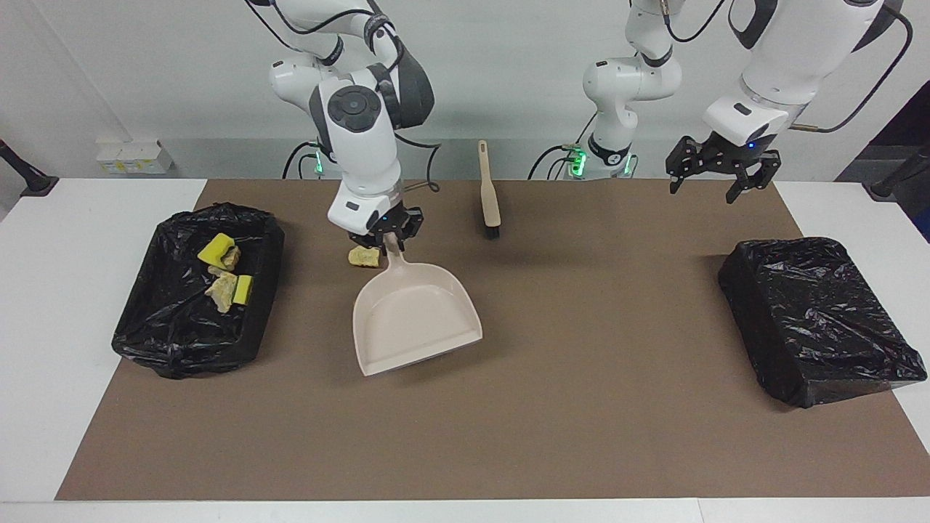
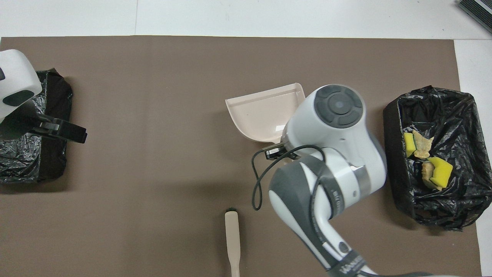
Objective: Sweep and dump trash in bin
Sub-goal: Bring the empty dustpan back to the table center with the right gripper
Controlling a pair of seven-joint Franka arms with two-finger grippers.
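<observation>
The robot's right gripper needs to put the pale pink dustpan, still held low over the mat, down on the bare brown mat straight (image 2: pixel 229 124) beyond the beige brush.
My right gripper (image 1: pixel 385 236) is shut on the handle of a pale pink dustpan (image 1: pixel 418 316), held low over the brown mat with its lip pointing away from the robots. The pan (image 2: pixel 265 115) looks empty. One beige chunk of trash (image 1: pixel 362 256) lies on the mat right beside the gripper. The black-bagged bin (image 1: pixel 145 319) at the right arm's end holds yellow sponge pieces (image 1: pixel 214 249) and beige chunks (image 2: pixel 423 144). In the overhead view the right arm hides the mat under it. My left gripper (image 1: pixel 719 181) waits open in the air at its own end.
A beige brush (image 1: pixel 488 192) lies on the mat near the robots' edge, between the two arm bases. A second bin wrapped in black plastic (image 1: pixel 821 319) stands at the left arm's end. The mat (image 2: pixel 153 96) is edged by white tabletop.
</observation>
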